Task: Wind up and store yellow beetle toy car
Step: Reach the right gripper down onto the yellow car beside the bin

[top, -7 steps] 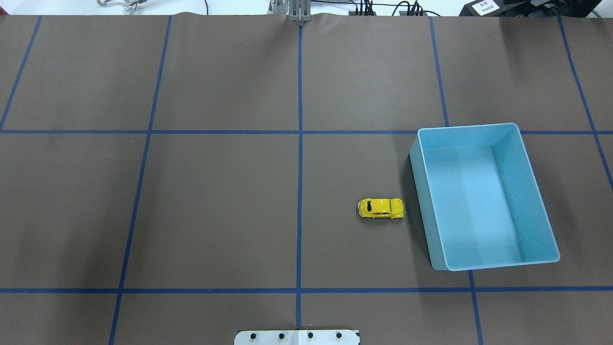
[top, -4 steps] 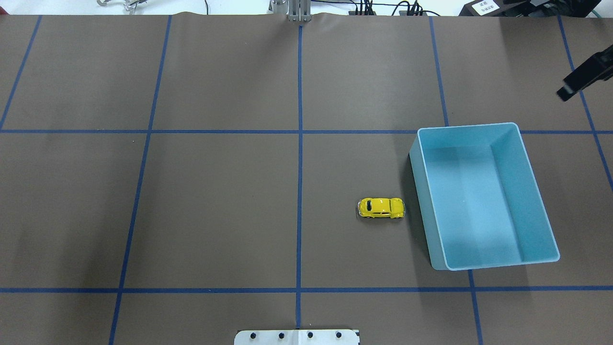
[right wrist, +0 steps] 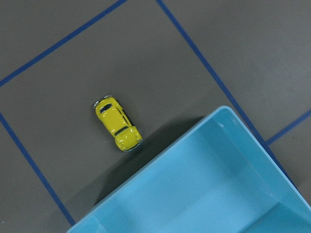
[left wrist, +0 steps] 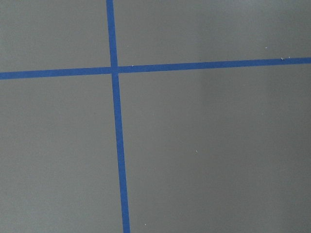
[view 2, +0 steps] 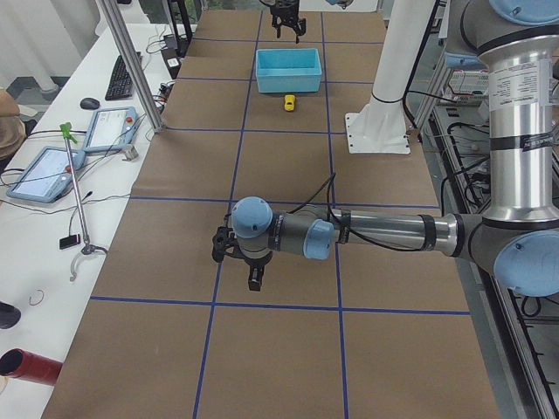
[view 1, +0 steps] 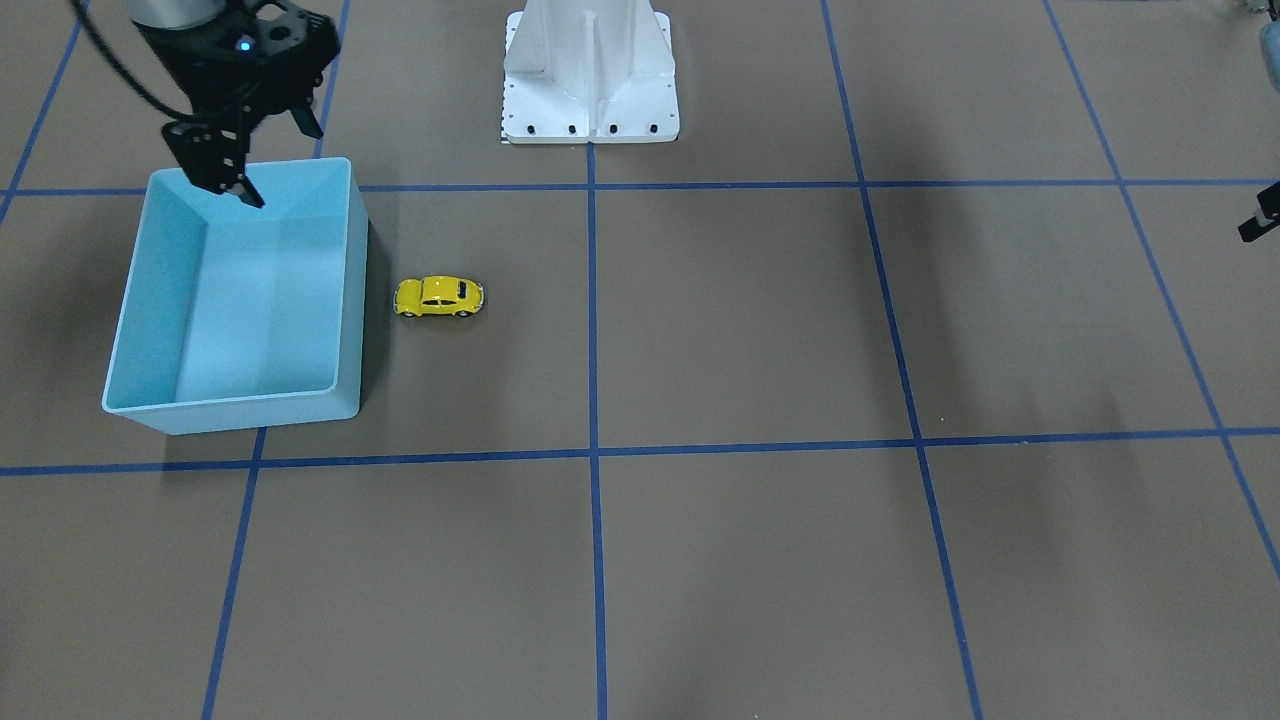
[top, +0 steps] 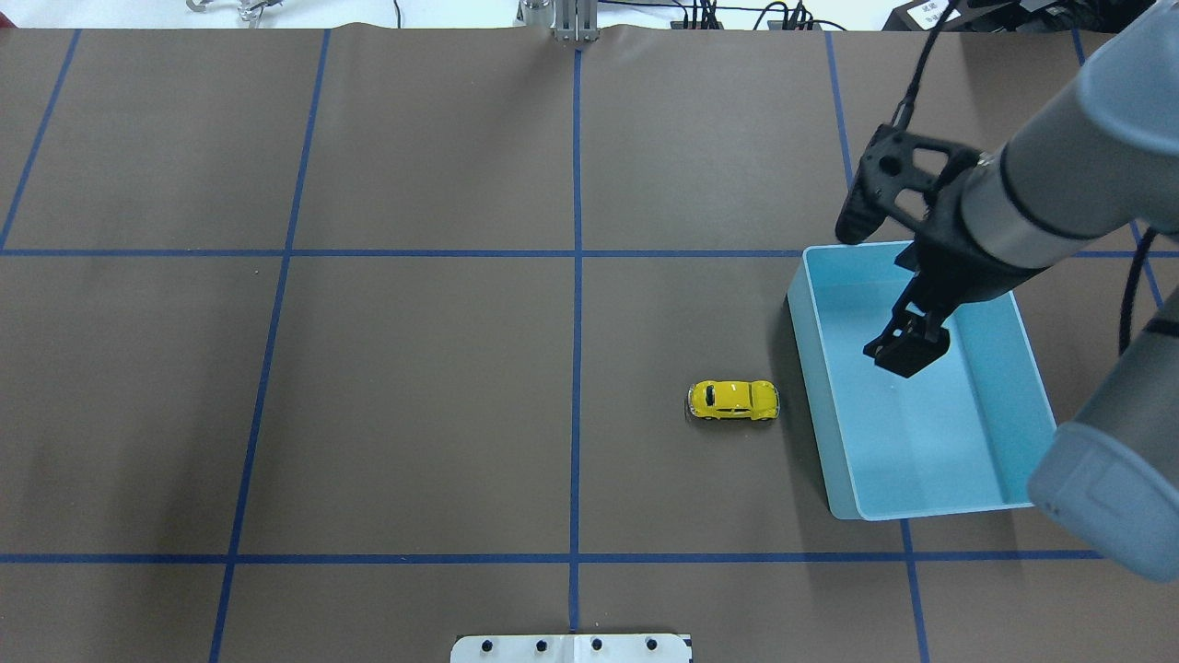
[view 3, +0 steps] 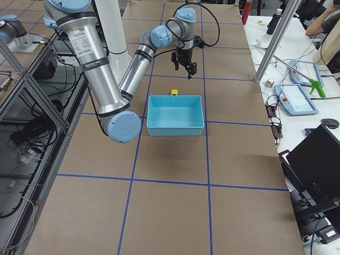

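The robot's right gripper will next move to the yellow beetle toy car beside the light-blue bin and grip the long sides around the car's middle [view 1: 439,296] [right wrist: 114,120].
The yellow beetle toy car [top: 733,401] stands on its wheels on the brown table, just left of the light-blue bin [top: 822,433]. It also shows in the front view [view 1: 438,296] and the right wrist view [right wrist: 118,124]. My right gripper [top: 881,290] is open and empty. It hangs above the bin's far left corner, with one finger over the rim and one over the inside. From the front it [view 1: 283,165] is up and left of the car. My left gripper [view 2: 253,278] hovers over bare table far from the car; I cannot tell whether it is open or shut.
The bin [view 1: 352,300] holds nothing. The white post's foot [view 1: 590,70] stands at the table's near edge. Blue tape lines [top: 577,368] divide the mat into squares. Desks with tablets and cables [view 2: 52,166] line the operators' side.
My right arm has swung in from the right edge and now hangs over the bin's far left corner. The car and the bin have not moved.
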`<move>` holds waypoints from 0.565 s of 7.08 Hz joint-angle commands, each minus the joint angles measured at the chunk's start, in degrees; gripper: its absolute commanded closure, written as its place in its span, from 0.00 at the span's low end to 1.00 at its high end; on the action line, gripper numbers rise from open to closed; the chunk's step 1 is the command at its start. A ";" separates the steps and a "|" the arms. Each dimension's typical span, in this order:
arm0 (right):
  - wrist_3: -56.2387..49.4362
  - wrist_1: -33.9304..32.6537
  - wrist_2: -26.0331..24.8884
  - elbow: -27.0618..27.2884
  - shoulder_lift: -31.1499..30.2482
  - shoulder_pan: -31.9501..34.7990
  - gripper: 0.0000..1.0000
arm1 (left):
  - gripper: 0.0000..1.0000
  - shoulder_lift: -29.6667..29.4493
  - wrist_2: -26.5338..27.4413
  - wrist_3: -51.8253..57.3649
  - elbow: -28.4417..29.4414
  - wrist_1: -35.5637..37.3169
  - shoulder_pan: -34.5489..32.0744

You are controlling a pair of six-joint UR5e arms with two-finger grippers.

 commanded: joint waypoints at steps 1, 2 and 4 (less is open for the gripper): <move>-1.98 15.77 -2.07 -9.90 -1.27 -6.25 0.00 | 0.00 0.00 0.03 0.09 0.30 0.00 0.00; -1.98 19.99 -2.59 -13.33 -1.19 -8.45 0.00 | 0.00 0.00 0.03 0.00 0.30 0.00 0.00; -1.90 22.92 -5.92 -16.43 -1.37 -12.58 0.00 | 0.00 0.00 0.03 0.09 0.30 0.00 0.00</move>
